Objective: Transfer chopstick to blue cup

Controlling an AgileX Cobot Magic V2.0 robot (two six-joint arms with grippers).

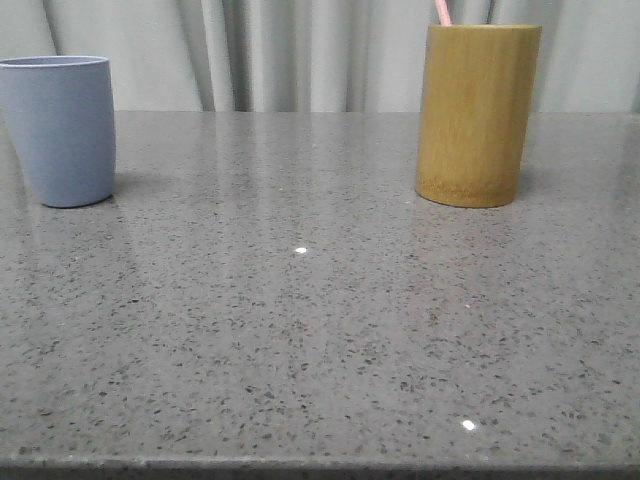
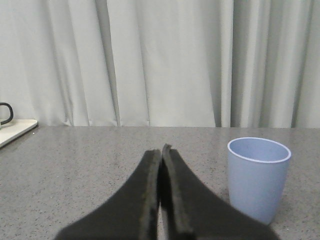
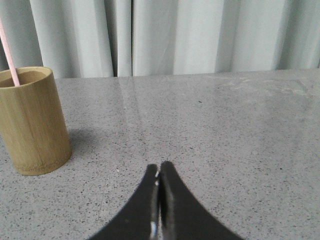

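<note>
I will next move my left gripper to the blue cup's rim (image 1: pixel 14 63), on the cup's side away from the bamboo holder, and close it there.
A pale pink chopstick (image 1: pixel 442 11) sticks up out of the yellow-brown bamboo holder (image 1: pixel 476 115) at the back right of the table; only its top shows. It also shows in the right wrist view (image 3: pixel 8 52), inside the holder (image 3: pixel 32 120). The blue cup (image 1: pixel 62 130) stands at the back left and looks empty in the left wrist view (image 2: pixel 258 178). My left gripper (image 2: pixel 160 150) is shut and empty, apart from the cup. My right gripper (image 3: pixel 159 167) is shut and empty, apart from the holder. Neither gripper shows in the front view.
The grey speckled table (image 1: pixel 300 330) has its front edge at the bottom of the front view. Pale curtains (image 1: pixel 300 50) hang behind it. A white board with a black cable (image 2: pixel 12 129) lies at the table's edge in the left wrist view.
</note>
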